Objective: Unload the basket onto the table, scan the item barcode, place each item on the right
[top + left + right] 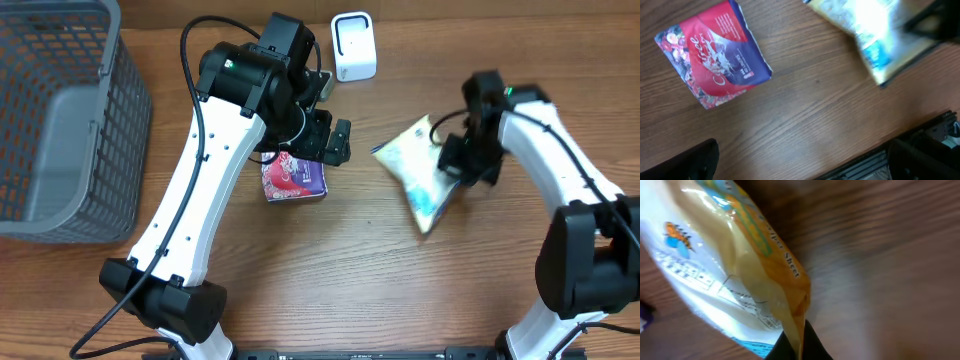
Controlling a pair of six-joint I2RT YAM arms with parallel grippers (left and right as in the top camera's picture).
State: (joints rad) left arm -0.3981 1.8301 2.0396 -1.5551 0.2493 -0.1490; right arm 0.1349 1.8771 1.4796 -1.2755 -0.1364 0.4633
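The robot's right gripper needs to set the pouch, now lifted and tilted, down flat on the open table (423,209) between the red and purple packet and the robot's right arm.
The item, a yellow and white pouch (420,170) with blue print, is lifted and tilted at the right of the table. My right gripper (462,165) is shut on its right edge. In the right wrist view the pouch (730,265) hangs out from the pinched seam between the gripper's (800,342) dark fingers. I cannot make out a barcode among the small print. The white scanner (353,45) stands at the back centre. My left gripper (325,140) hovers open over the table, its fingers (695,162) wide apart with nothing between them.
A red and purple packet (293,178) lies flat under the left arm, and shows as the packet (715,52) at upper left in the left wrist view. A grey mesh basket (60,120) fills the far left. The table's front edge (920,135) is near.
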